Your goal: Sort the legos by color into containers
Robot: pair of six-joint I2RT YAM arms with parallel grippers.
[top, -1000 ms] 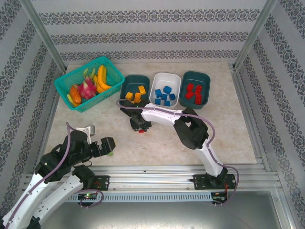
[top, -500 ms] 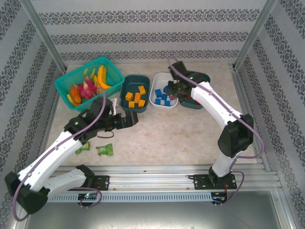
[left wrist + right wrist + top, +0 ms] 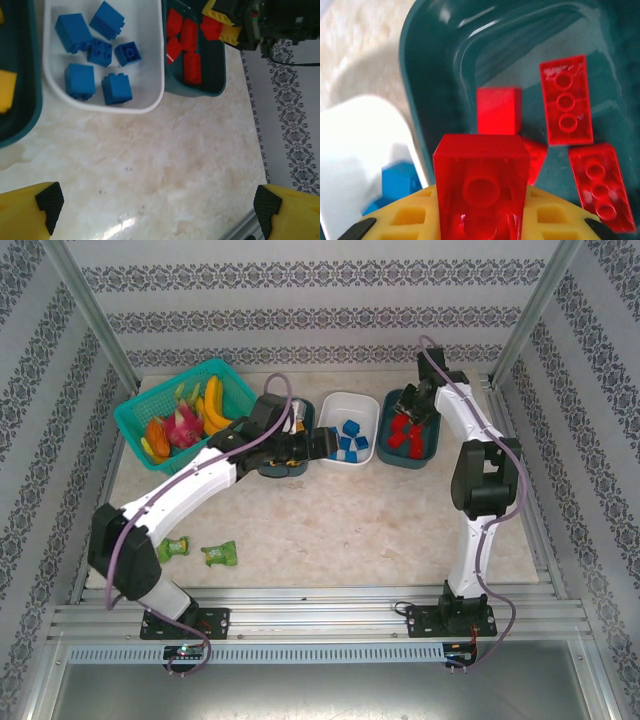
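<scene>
The red lego will go down from my right gripper onto the dark teal container's bottom, between the container's back side and the other red legos (image 3: 404, 408) (image 3: 520, 59).
My right gripper (image 3: 481, 222) is shut on a red lego (image 3: 481, 175) and hangs over the right dark teal container (image 3: 435, 75), where four red legos (image 3: 565, 100) lie. In the top view the right gripper (image 3: 418, 410) is at that container's (image 3: 412, 455) back edge. The white container (image 3: 330, 455) in the middle holds several blue legos (image 3: 80, 80). My left gripper (image 3: 156, 210) is open over bare table just in front of it, nothing between the fingers (image 3: 44, 202). The left arm covers most of the left teal container (image 3: 15, 125), where a yellow lego (image 3: 5, 90) shows.
A bright teal mesh basket (image 3: 135, 425) with toy fruit stands at the back left. Two green packets (image 3: 220, 554) lie near the front left. An aluminium rail (image 3: 330, 605) runs along the near edge, and patterned walls close in the table.
The right arm carried the red lego from mid-table past the white container to over the right teal one. The left arm swung from the near left up to the containers.
</scene>
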